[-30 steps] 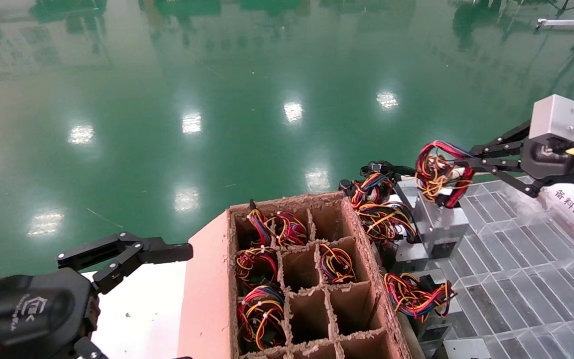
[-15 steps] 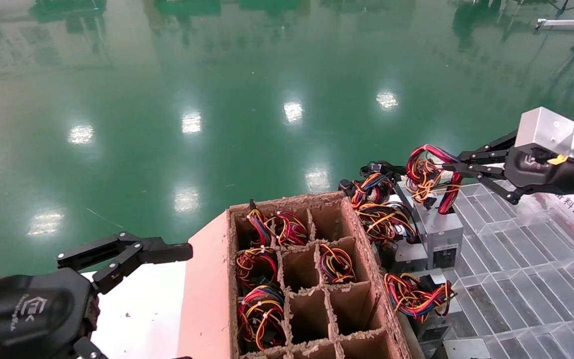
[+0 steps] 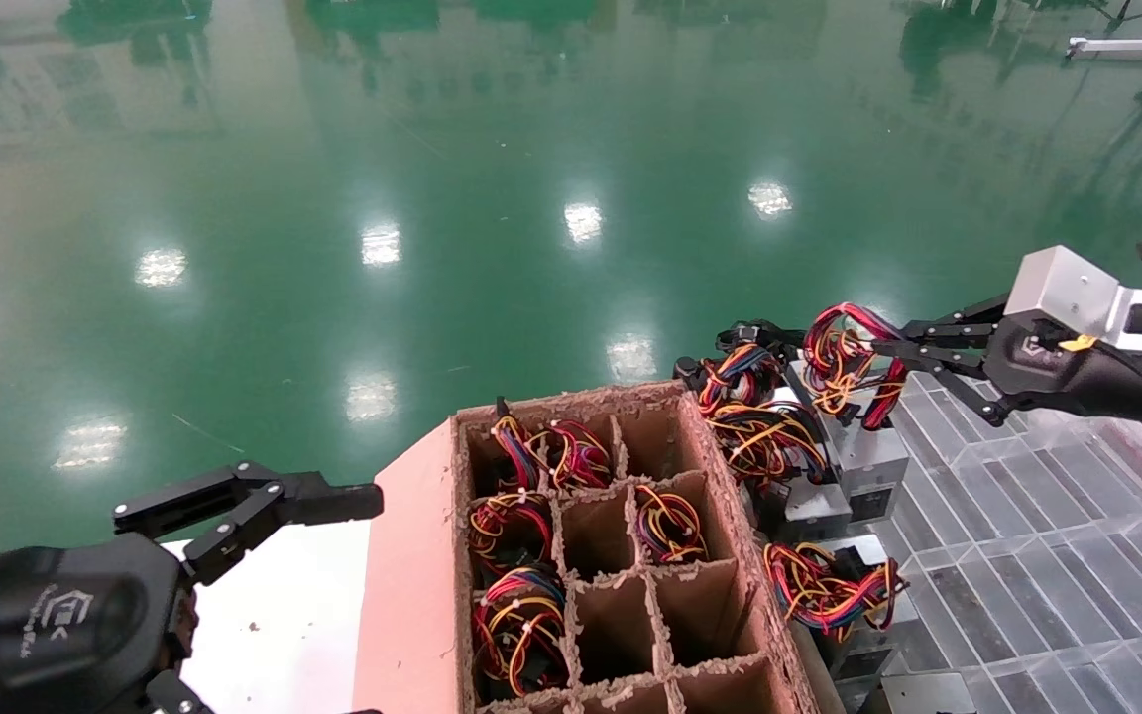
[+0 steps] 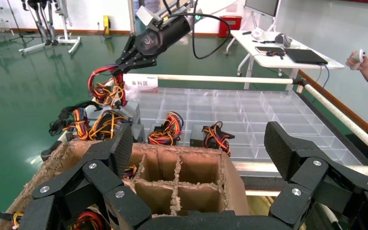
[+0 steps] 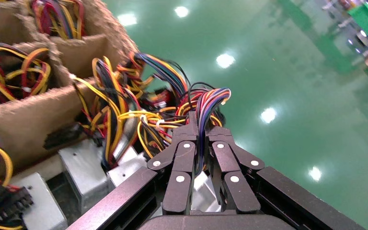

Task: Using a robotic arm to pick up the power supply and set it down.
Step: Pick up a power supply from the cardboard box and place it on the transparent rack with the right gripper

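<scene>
Next, I put the power supply down on the clear tray's edge [image 3: 871,447] against the neighbouring grey box with my right gripper.
The power supply [image 3: 876,458] is a small silver-grey box standing at the left edge of a clear grid tray. Its looped red, yellow and black wires [image 3: 837,355] rise from its top. The robotic arm is my right one, and its gripper [image 3: 890,355] is shut on that wire loop from the right. In the right wrist view the jaws [image 5: 200,128] pinch the blue and red wires [image 5: 210,98]. From the left wrist view the same arm [image 4: 160,34] holds the bundle [image 4: 104,90] above the tray. My left gripper [image 3: 358,605] stands open at the lower left, holding nothing [image 4: 199,143].
A brown cardboard divider box [image 3: 412,595] sits in front of me, several of its cells holding wire bundles. Other grey boxes with wire bundles [image 3: 827,593] crowd the clear tray's [image 3: 1037,555] left edge. Green floor lies beyond. A white labelled sign [image 4: 141,82] stands behind the tray.
My right gripper has moved down and slightly left with the wire bundle, lowering the power supply towards the tray. The left arm has not moved.
</scene>
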